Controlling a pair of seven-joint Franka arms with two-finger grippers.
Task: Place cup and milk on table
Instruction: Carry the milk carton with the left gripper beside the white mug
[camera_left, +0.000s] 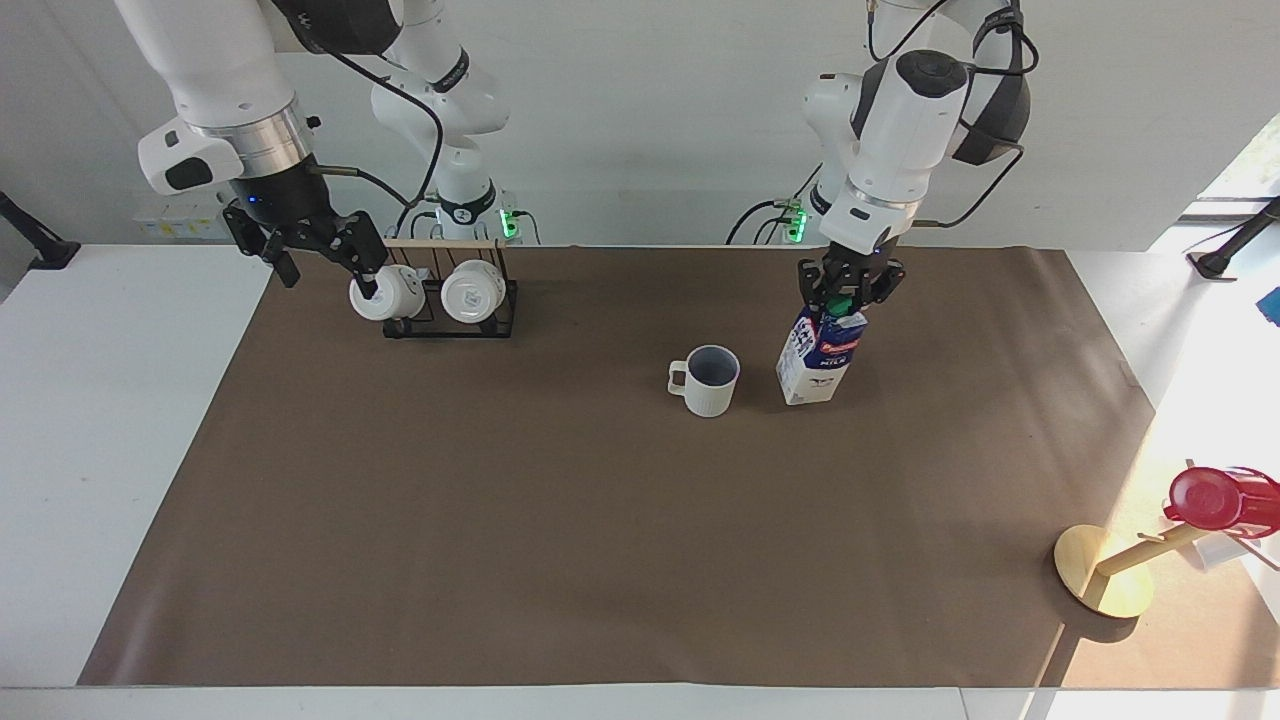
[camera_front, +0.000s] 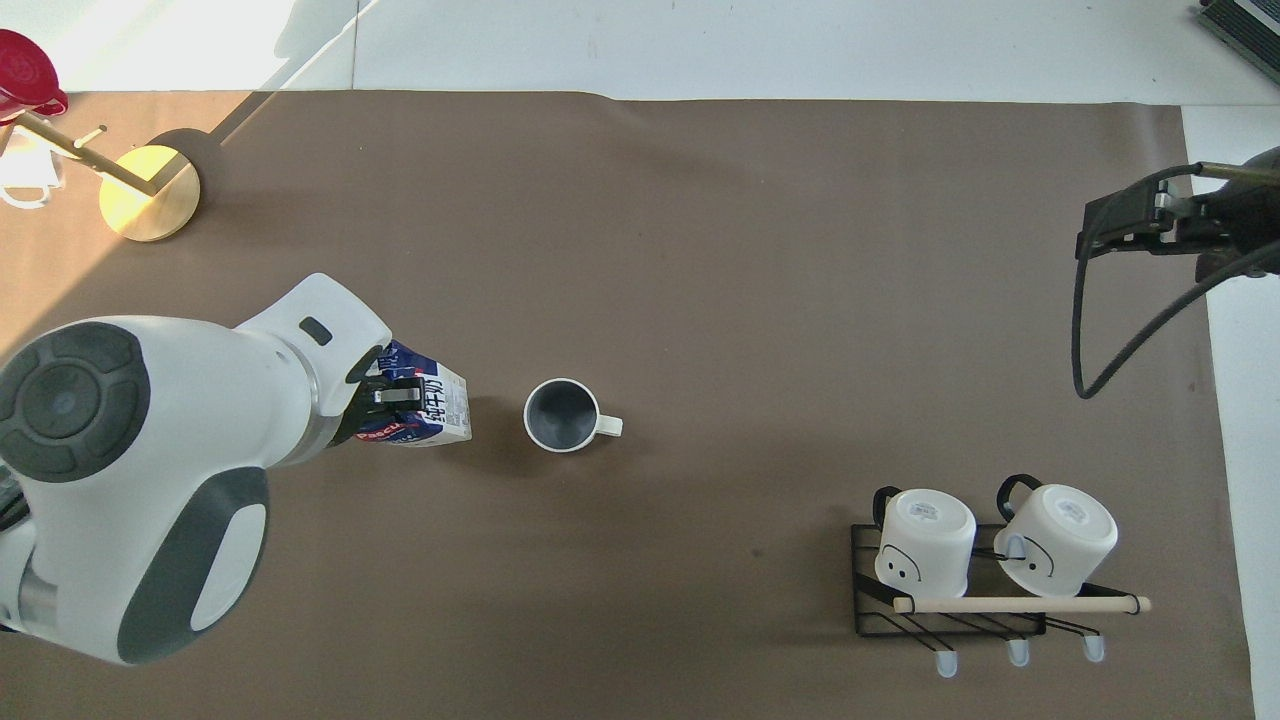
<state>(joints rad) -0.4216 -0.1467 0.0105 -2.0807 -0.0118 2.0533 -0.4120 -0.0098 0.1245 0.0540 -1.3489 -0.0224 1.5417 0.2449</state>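
Next, I let go of the milk with my left gripper on the brown paper (camera_front: 462, 416) beside the cup, on the side opposite the cup's handle.
The cup (camera_left: 710, 380) (camera_front: 562, 414), cream-white with a grey-blue inside, stands upright mid-table (camera_left: 600, 520) on the brown paper. Close beside it, toward the left arm's end, is the milk (camera_left: 818, 358) (camera_front: 428, 412), a blue-and-white carton with a green cap, leaning slightly. My left gripper (camera_left: 848, 297) (camera_front: 395, 395) is shut on the carton's top. Whether its base touches the paper I cannot tell. My right gripper (camera_left: 327, 272) (camera_front: 1095, 230) hangs open and holds nothing, up in the air by the mug rack at the right arm's end.
A black wire rack (camera_left: 450, 325) (camera_front: 950, 625) holding two glossy white mugs stands near the robots at the right arm's end. A gold-based wooden stand (camera_left: 1100, 585) (camera_front: 150, 192) with a red thing on it sits at the left arm's end, farther from the robots.
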